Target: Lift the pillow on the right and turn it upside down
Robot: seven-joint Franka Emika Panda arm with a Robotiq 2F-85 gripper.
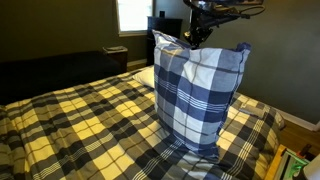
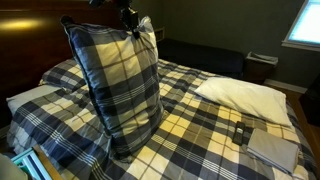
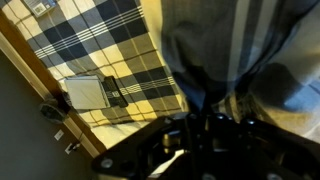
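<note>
Next, my gripper releases the plaid pillow onto the yellowish plaid bedspread (image 1: 212, 114), in front of the white pillow.
The navy, grey and white plaid pillow (image 1: 196, 92) stands on end on the bed, held up by its top edge. It also shows in an exterior view (image 2: 115, 85). My gripper (image 1: 196, 38) is at the pillow's top edge, shut on the fabric; in an exterior view it is at the upper corner (image 2: 133, 25). In the wrist view the pillow's fabric (image 3: 225, 45) hangs bunched right in front of the dark jaws (image 3: 205, 125). The pillow's lower edge rests on the bedspread.
The yellowish plaid bedspread (image 1: 80, 120) covers the bed. A plain white pillow (image 2: 245, 95) lies at the head. A grey flat item and a dark remote (image 2: 255, 135) lie on the bedspread, also seen in the wrist view (image 3: 90, 92). A window (image 1: 133, 14) is behind.
</note>
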